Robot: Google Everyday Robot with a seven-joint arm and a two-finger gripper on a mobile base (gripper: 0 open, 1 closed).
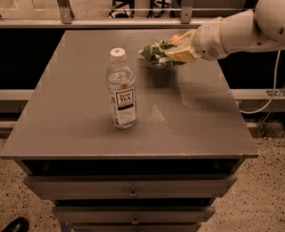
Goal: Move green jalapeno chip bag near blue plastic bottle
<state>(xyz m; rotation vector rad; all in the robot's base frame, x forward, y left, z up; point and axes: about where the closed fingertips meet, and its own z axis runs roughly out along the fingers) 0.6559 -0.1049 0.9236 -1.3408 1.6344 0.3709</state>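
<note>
I will set the green jalapeno chip bag on the table (155,91) against the plastic bottle's side facing my gripper.
The plastic bottle (121,90), clear with a white cap and a white label, stands upright left of the middle of the grey table (84,124). My gripper (170,52) is shut on the green jalapeno chip bag (154,51) and holds it above the table's far middle, to the right of and behind the bottle. The bag is crumpled and sticks out to the left of the fingers. A small orange fruit (175,37) peeks out just behind the gripper, mostly hidden.
The white arm (243,28) reaches in from the upper right. The table has drawers (132,192) below its front edge. A metal rail (108,22) and chair bases lie beyond the far edge. A cable (270,91) hangs at the right.
</note>
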